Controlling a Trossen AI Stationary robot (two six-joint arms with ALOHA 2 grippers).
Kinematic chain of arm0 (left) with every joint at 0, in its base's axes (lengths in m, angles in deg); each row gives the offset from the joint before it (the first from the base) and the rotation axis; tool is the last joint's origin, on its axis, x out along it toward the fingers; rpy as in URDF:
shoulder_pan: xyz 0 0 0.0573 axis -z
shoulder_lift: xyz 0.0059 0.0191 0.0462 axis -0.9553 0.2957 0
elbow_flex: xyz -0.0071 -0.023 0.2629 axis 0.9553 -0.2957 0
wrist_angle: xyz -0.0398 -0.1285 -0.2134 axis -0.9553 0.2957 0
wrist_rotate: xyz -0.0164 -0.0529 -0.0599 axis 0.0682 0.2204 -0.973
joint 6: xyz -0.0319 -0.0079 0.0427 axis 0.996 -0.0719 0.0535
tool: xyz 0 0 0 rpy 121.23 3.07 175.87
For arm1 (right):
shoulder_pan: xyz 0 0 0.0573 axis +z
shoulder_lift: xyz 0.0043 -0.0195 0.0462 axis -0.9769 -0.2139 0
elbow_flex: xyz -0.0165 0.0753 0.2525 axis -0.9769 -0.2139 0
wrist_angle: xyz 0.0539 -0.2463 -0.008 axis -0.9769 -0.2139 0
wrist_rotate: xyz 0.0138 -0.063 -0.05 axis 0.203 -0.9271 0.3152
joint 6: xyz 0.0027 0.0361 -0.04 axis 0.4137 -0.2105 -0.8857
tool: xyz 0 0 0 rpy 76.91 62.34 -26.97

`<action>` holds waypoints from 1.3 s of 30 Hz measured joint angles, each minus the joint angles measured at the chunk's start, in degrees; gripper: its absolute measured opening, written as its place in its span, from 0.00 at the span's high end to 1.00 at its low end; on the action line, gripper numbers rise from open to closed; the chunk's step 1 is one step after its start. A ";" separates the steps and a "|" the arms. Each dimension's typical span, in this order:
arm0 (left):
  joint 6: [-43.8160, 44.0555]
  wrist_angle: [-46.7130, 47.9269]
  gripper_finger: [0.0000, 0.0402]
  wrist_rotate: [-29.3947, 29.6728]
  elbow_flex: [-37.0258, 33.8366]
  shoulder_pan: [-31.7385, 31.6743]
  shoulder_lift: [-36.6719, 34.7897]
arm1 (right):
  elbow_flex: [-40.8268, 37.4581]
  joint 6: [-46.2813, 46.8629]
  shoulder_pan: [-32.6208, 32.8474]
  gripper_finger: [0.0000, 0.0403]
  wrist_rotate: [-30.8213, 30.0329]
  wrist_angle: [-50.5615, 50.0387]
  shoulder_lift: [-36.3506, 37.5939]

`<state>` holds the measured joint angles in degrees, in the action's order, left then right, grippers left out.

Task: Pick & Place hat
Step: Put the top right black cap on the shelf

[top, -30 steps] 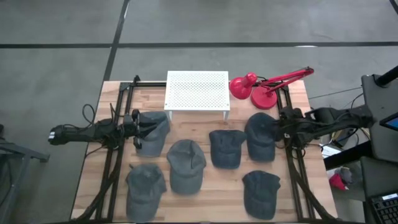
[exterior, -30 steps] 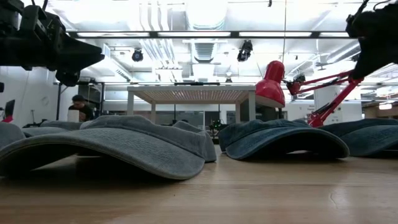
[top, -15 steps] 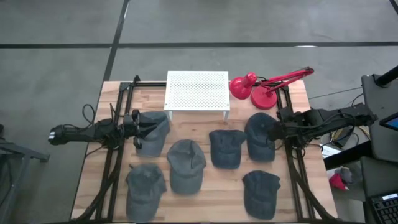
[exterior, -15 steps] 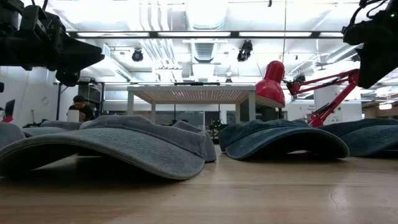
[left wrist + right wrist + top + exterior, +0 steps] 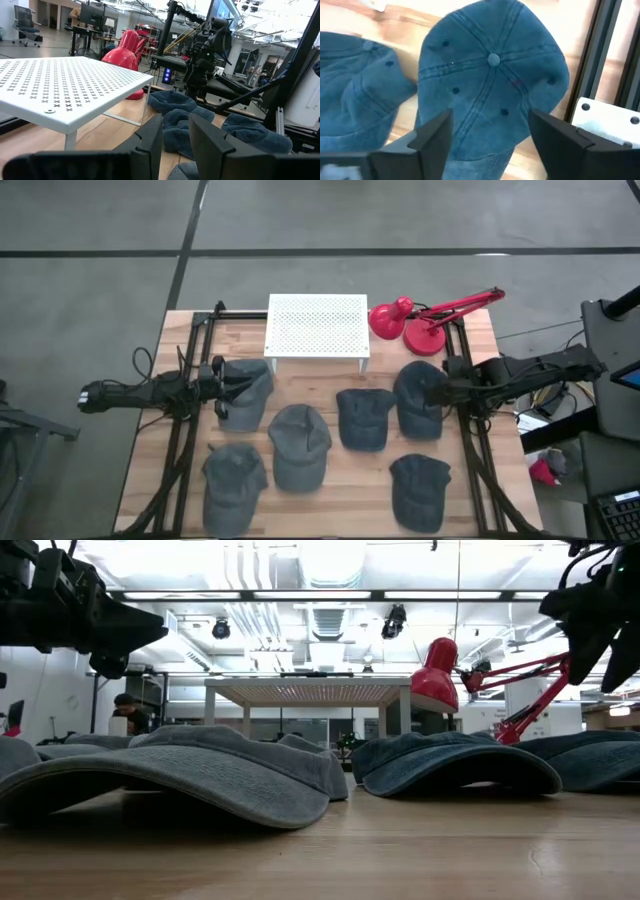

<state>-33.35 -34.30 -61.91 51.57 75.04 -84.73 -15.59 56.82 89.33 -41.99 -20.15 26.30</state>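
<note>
My right gripper needs to next close on the edge of the hat's top beside the black bar (image 5: 441, 401) (image 5: 546, 111), on the blue denim hat that is nearest the red desk lamp.
Several blue denim hats lie on their brims on the wooden table (image 5: 330, 500). My right gripper (image 5: 492, 137) hangs open and tipped down above the far-right hat (image 5: 490, 80), its fingers spread on either side of the crown without touching it. The same gripper (image 5: 447, 387) shows at that hat's (image 5: 418, 402) right side, and high up in the low view (image 5: 600, 645). My left gripper (image 5: 175, 145) waits level above the table's left side, next to the far-left hat (image 5: 248, 392), with a narrow gap and nothing in it.
A white perforated stand (image 5: 317, 327) is at the far middle, with a red desk lamp (image 5: 420, 320) to its right. Black frame rails (image 5: 470, 460) run along both sides of the table. Other hats (image 5: 300, 445) fill the middle and near part. A person (image 5: 125, 712) sits far behind.
My right gripper has opened wide. It has moved a little toward the table's left, over the far-right hat, has sunk slightly and has rolled about its own axis. No hat has moved.
</note>
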 joint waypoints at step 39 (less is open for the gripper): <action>6.23 0.00 0.75 -0.02 0.00 -0.02 0.00 | 0.15 3.26 -9.18 0.36 5.59 -1.77 -31.52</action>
<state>-27.12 -34.30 -61.93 51.57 75.02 -84.73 -15.44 60.08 80.15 -36.41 -21.93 -5.22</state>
